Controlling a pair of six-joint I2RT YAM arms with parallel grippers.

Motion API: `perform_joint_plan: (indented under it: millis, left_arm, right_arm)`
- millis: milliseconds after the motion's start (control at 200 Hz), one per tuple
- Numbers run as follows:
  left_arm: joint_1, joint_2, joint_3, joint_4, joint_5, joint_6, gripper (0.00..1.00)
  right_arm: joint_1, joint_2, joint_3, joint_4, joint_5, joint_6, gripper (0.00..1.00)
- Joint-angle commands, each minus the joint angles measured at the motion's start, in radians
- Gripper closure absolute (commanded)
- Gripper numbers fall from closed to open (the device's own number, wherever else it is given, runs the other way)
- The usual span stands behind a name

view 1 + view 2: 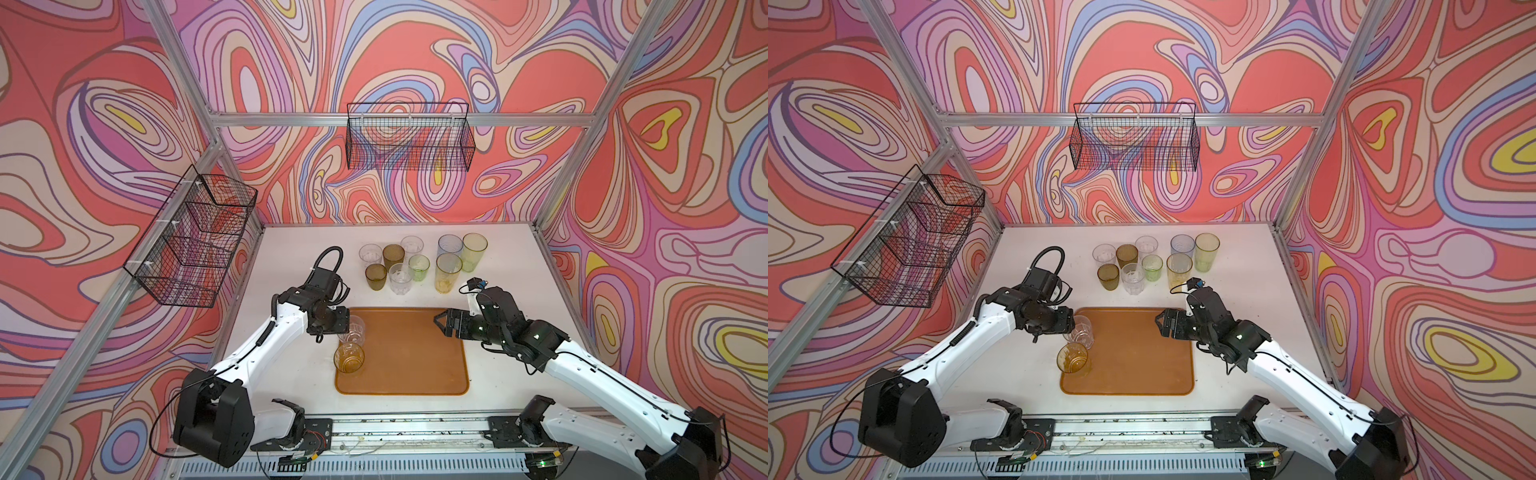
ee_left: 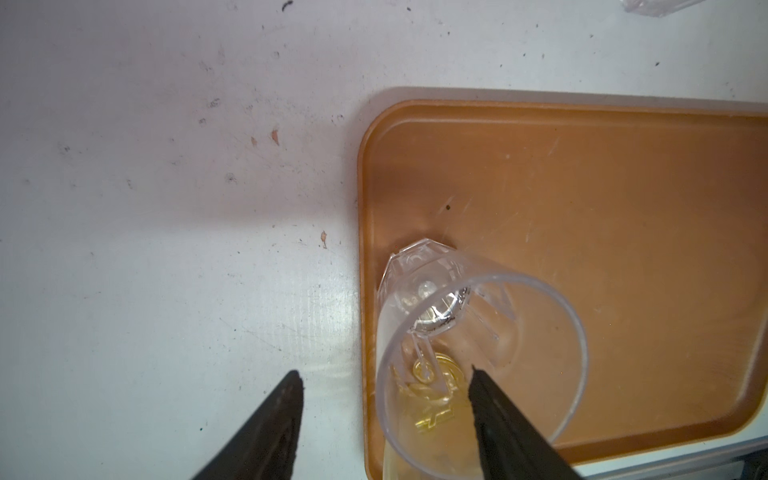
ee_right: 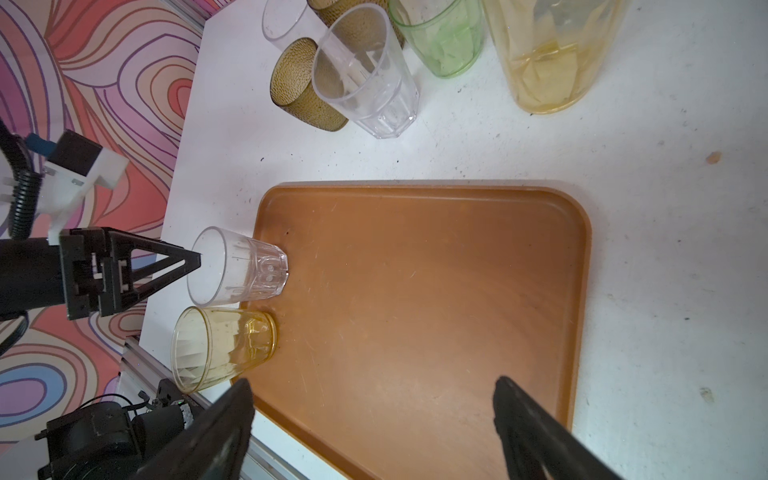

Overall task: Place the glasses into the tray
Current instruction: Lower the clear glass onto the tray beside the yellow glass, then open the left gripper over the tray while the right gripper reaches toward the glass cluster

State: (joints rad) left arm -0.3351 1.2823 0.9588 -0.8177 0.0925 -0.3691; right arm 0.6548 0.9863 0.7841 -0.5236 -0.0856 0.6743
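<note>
The robot's right gripper should next grab the clear glass between the front brown glass and the green glass, by its rim's side [image 1: 392, 281] [image 3: 321, 94] facing the tray.
The orange-brown tray [image 1: 415, 361] [image 1: 1142, 365] lies at the table's front middle. Two of the glasses stand on its left side: a clear faceted one [image 1: 355, 330] [image 3: 241, 266] and, nearer the front, an amber one [image 1: 349, 358] [image 3: 224, 349]. My left gripper [image 1: 347, 326] [image 2: 385, 371] is open astride the clear glass's [image 2: 482, 332] rim, one finger inside and one outside, neither pressing on the wall. My right gripper [image 1: 441, 322] [image 3: 372, 381] is open and empty above the tray's [image 3: 436, 291] far right part. Several more glasses [image 1: 411, 262] [image 1: 1144, 262] stand grouped behind the tray.
Two black wire baskets hang on the walls, one at the back [image 1: 409, 137] and one on the left [image 1: 195, 241]. The white table [image 1: 500, 267] has bare strips left and right of the tray. A metal rail [image 1: 407, 428] runs along the front edge.
</note>
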Motion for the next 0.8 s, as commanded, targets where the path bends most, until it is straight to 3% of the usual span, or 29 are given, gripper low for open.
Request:
perform_joint_plan:
  millis: [0, 145, 501, 791]
  left_arm:
    - [-0.005, -0.049, 0.040, -0.017, -0.034, 0.030, 0.14]
    - [-0.005, -0.087, 0.080, -0.053, -0.070, 0.067, 0.00]
    - [0.001, -0.282, -0.010, 0.009, -0.033, 0.054, 0.00]
    - [0.011, -0.296, -0.009, -0.003, -0.019, 0.062, 0.00]
  right_arm:
    - [-0.003, 0.013, 0.003, -0.002, 0.012, -0.007, 0.08]
    - [-0.004, 0.061, 0.053, -0.031, 0.026, -0.015, 0.09]
    - [-0.003, 0.270, 0.220, -0.072, 0.011, -0.095, 0.22]
    - [-0.003, 0.489, 0.398, -0.054, 0.015, -0.192, 0.33]
